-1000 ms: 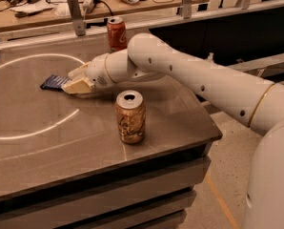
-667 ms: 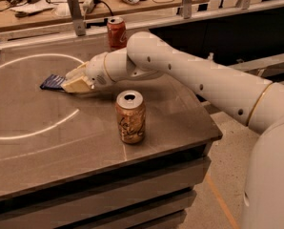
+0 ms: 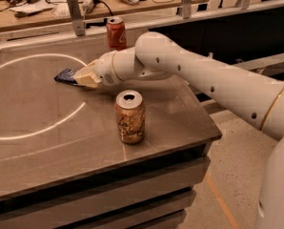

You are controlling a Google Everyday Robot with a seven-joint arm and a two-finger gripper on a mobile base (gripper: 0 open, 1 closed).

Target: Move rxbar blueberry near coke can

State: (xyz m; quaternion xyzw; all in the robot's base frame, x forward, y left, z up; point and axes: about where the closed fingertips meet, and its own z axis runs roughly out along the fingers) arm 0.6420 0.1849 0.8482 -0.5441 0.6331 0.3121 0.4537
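My gripper should release the rxbar blueberry on the table [image 3: 111,63] in front of the coke can. The bar is now held just above the table.
The rxbar blueberry [image 3: 65,75], a small flat bar in a dark blue wrapper, sticks out to the left of my gripper [image 3: 81,77], just above the table. The gripper's tan fingers [image 3: 88,76] are shut on the bar's right end. The coke can [image 3: 116,33], red with a silver top, stands upright at the table's far edge, behind and to the right of the gripper. My white arm reaches in from the right across the table.
A tan can with dark lettering [image 3: 130,117] stands upright in front of the arm, near the table's front right. The grey table [image 3: 32,151] has white curved lines. A rail and a cluttered bench [image 3: 46,4] run behind it.
The gripper and the blue bar have moved together a little to the right and toward the far edge, closer to the coke can. Both cans have stayed put.
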